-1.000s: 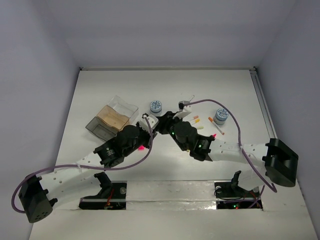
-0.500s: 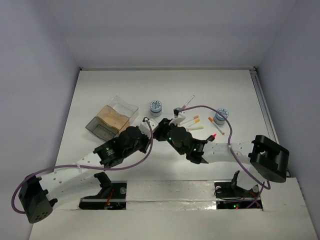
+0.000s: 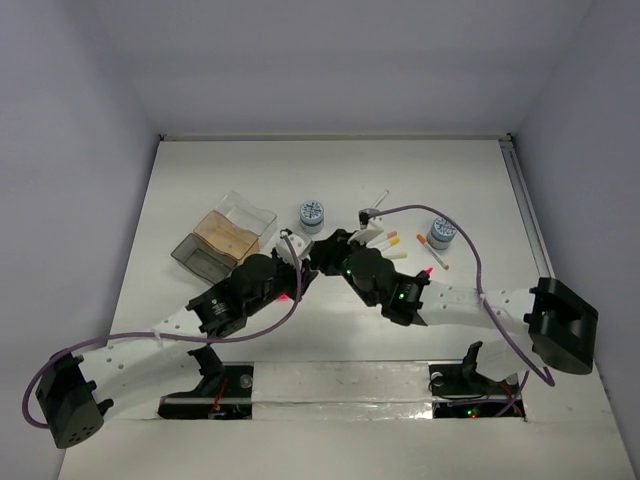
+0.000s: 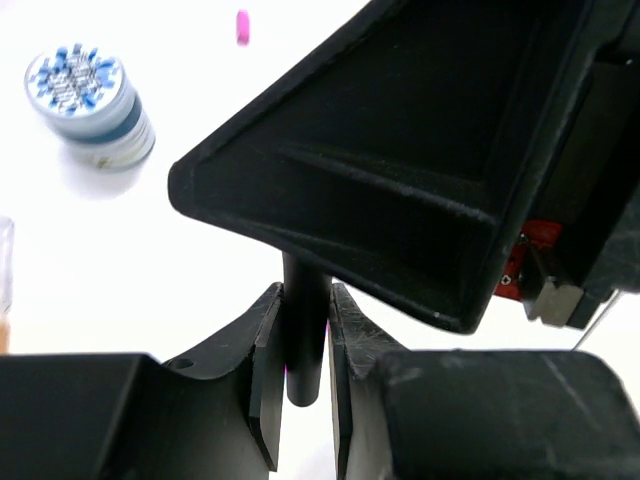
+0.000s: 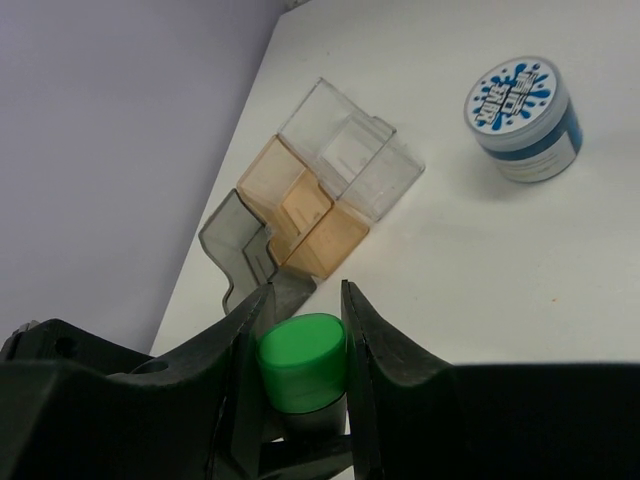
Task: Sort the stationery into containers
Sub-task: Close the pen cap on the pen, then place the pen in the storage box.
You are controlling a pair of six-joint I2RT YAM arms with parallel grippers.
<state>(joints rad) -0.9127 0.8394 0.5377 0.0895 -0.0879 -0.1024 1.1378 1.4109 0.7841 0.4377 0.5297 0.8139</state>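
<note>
The robot's left gripper needs to let go of the black marker inside the clear container (image 3: pixel 245 214), beside the tan one. The marker is now held above the table's middle.
A short black marker with a green cap is held between both grippers, above the table's middle. My left gripper (image 4: pixel 303 385) is shut on its black barrel (image 4: pixel 303 335). My right gripper (image 5: pixel 300 345) is shut on the green cap (image 5: pixel 303 362). In the top view the two grippers meet, left (image 3: pixel 298 266) and right (image 3: pixel 322 252), and the marker is hidden between them. The joined containers lie just left of them: clear (image 3: pixel 250 214), tan (image 3: pixel 226 236) and smoky grey (image 3: pixel 194 254). They also show in the right wrist view, clear (image 5: pixel 352 152), tan (image 5: pixel 300 212) and grey (image 5: pixel 238 252).
Two blue-white tubs (image 3: pixel 313 213) (image 3: pixel 441 232) stand behind and to the right. White pens (image 3: pixel 385 241) (image 3: pixel 432 252) (image 3: pixel 377 202) lie between them. A pink piece (image 4: pixel 242 25) lies beyond one tub (image 4: pixel 88 90). A pink spot (image 3: pixel 287 296) shows under the left arm.
The right arm swung inward and then back out. Both grippers stayed together over the table's middle, a little nearer the trays now.
</note>
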